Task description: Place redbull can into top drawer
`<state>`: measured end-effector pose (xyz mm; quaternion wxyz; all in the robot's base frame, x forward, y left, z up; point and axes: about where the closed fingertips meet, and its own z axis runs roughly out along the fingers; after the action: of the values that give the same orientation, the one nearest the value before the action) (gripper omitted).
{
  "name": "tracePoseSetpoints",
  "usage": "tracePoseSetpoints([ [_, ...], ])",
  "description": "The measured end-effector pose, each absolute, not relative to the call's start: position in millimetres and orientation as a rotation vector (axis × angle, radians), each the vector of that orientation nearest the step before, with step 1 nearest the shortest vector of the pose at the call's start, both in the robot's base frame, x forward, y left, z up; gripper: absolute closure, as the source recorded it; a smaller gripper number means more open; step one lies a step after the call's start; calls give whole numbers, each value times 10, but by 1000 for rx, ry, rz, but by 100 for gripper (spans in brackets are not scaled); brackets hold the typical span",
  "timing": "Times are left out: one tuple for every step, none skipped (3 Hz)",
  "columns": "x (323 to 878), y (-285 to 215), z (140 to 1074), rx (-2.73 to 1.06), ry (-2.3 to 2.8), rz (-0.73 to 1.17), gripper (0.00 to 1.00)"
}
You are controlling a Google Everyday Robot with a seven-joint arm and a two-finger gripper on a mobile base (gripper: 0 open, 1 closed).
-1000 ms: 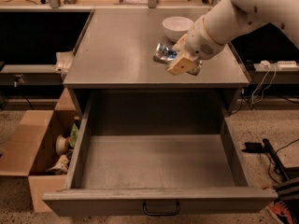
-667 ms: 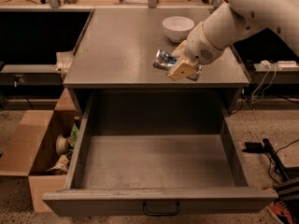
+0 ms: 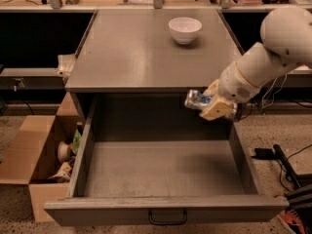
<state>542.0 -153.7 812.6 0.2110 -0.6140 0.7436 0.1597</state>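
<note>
I should let go of the redbull can on the flat bottom of the drawer. It will go there near the side point(image 3: 203, 149) closest to my arm.
My gripper point(image 3: 210, 105) is shut on the redbull can point(image 3: 197, 99), a crinkled silver-and-blue can held sideways. It hangs in the air just past the front edge of the cabinet top, above the back right part of the open top drawer point(image 3: 163, 169). The drawer is wide, grey and pulled fully out, with a small dark handle point(image 3: 167, 217) on its front panel. Its flat bottom holds nothing that shows. My white arm point(image 3: 265, 52) reaches in from the right.
A white bowl point(image 3: 185, 29) stands on the grey cabinet top point(image 3: 141, 48) near the back. An open cardboard box point(image 3: 36, 157) with items sits on the floor at the left. Cables and a dark object point(image 3: 278, 155) lie on the floor at the right.
My gripper has carried the can off the cabinet top, forward and down, to a spot over the open drawer. The view has not shifted, so the bowl and drawer sit the same in frame.
</note>
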Motion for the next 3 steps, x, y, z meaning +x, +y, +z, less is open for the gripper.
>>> tracePoseSetpoints([
  [5242,-1916,7607,-1667,2239,455,100],
  [5159,-2137,7160,-1644,2361,467,100],
  [5159,-2136,7157,-1645,2361,468,100],
])
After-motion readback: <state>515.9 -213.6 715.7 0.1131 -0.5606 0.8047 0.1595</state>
